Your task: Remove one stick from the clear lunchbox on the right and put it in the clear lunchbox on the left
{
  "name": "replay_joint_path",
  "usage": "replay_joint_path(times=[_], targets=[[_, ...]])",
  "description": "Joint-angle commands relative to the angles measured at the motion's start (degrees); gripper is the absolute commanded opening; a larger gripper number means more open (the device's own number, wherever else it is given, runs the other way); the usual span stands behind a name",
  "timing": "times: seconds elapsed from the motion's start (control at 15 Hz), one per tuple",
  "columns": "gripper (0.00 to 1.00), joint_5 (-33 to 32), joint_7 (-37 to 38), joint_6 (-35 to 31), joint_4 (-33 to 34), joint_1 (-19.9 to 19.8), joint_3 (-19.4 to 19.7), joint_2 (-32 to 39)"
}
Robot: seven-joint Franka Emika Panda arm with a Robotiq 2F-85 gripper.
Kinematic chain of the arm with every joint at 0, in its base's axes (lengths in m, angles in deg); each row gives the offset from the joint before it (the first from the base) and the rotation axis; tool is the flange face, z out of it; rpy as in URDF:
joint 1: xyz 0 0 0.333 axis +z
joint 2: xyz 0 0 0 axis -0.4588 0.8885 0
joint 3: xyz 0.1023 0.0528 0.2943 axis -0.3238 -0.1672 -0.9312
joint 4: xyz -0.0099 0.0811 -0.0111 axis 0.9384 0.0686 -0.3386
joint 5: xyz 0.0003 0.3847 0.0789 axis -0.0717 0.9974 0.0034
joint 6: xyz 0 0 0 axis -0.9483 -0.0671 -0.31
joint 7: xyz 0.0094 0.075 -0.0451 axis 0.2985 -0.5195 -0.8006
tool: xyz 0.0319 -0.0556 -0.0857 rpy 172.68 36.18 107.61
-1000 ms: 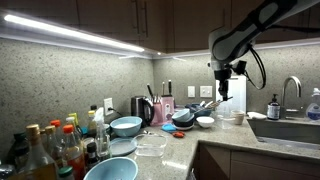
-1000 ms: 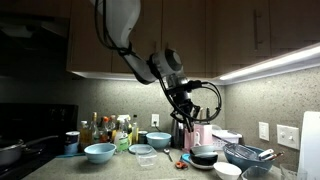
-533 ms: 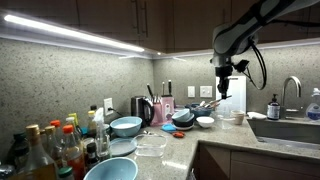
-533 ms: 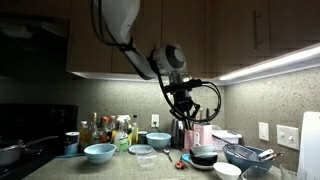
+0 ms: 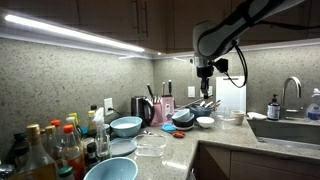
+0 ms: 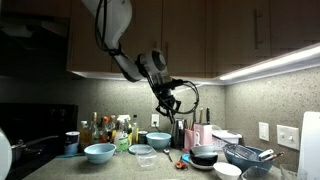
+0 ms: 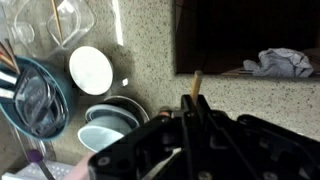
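Note:
The robot's gripper needs to release the wooden stick on the counter beside the clear lunchbox point(image 5: 162, 146) near the blue bowls, at the end of the lunchbox toward the sink.
My gripper point(image 7: 193, 100) is shut on a thin wooden stick point(image 7: 196, 80) whose tip pokes out past the fingers. In both exterior views the gripper point(image 5: 204, 88) point(image 6: 168, 108) hangs high above the counter, over the stacked bowls. A clear lunchbox holding one stick point(image 7: 68, 18) shows at the top left of the wrist view; it stands near the sink in an exterior view point(image 5: 232, 117). The other clear lunchbox point(image 5: 150, 143) point(image 6: 142, 152) sits further along the counter among the bowls, apart from the gripper.
A white bowl point(image 7: 90, 68), nested dark bowls point(image 7: 110, 120) and a blue bowl point(image 7: 35, 95) of utensils lie below the gripper. A rag hangs below the counter's edge. Blue bowls point(image 5: 126, 126), bottles point(image 5: 55, 148) and a knife block point(image 5: 165, 108) crowd the counter.
The arm has swung away from the lunchbox by the sink and towards the bowls, carrying the stick at about the same height.

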Motion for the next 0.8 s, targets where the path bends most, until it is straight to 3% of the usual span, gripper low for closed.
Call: replay_joint_path(times=[0.0, 0.2, 0.47, 0.73], targets=[[0.04, -5.51, -1.96, -1.74, 4.53, 2.68, -3.18, 4.95], [0.04, -8.02, -4.92, -5.20, 7.74, 4.02, -4.54, 9.46], [0.04, -6.19, -9.99, -9.40, 12.20, 4.11, -5.66, 15.85], [0.04, -6.85, -12.91, -9.00, 16.56, 4.75, -6.67, 22.10]])
